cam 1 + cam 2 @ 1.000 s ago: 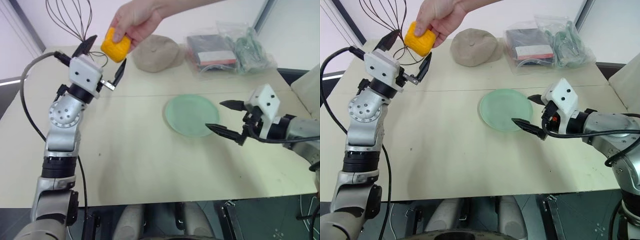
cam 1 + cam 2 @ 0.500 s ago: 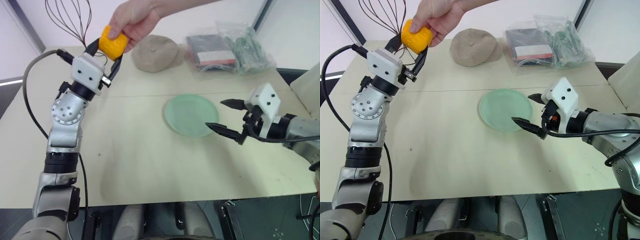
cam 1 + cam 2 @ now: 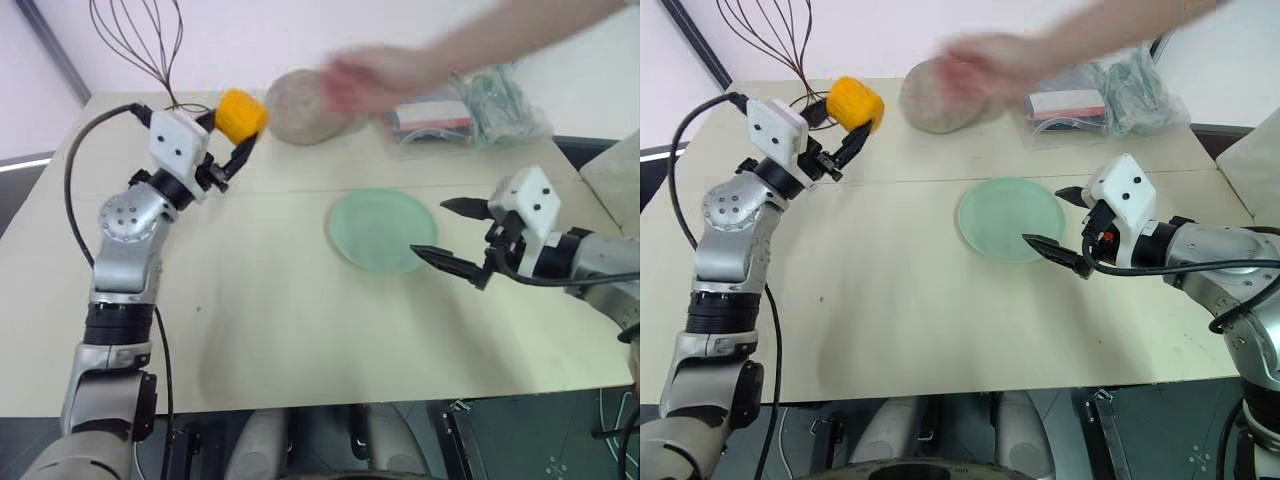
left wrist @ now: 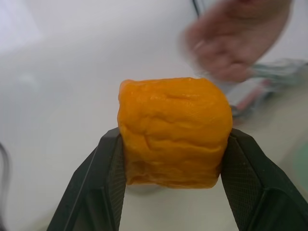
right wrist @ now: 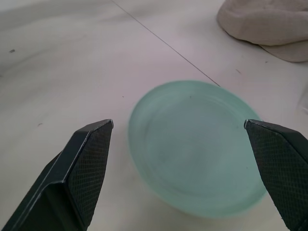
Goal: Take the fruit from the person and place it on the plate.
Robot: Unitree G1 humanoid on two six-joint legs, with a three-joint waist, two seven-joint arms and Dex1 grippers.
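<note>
The robot's left gripper needs to release the fruit on the pale green plate's half (image 3: 357,233) that is away from the right gripper.
A small yellow-orange fruit (image 3: 241,114) hangs above the table's far left, and my left gripper (image 3: 232,128) is shut on it. In the left wrist view the two black fingers (image 4: 109,168) press the fruit's (image 4: 173,132) sides. The person's hand (image 3: 375,75) is blurred, apart from the fruit, over the back of the table. The pale green plate (image 3: 382,230) lies flat mid-table, with nothing on it. My right gripper (image 3: 450,232) is open at the plate's right rim, its fingers either side of the plate (image 5: 197,144) in the right wrist view.
A beige cap (image 3: 300,105) lies to the right of the fruit at the back of the table. Clear plastic bags (image 3: 460,100) sit at the back right. A wire whisk (image 3: 140,35) stands at the back left corner. The table's front edge (image 3: 350,395) runs near me.
My left gripper shut on the fruit, rolled, and sank a little with it. The person's hand let go and pulled away to the right. The right arm stayed still.
</note>
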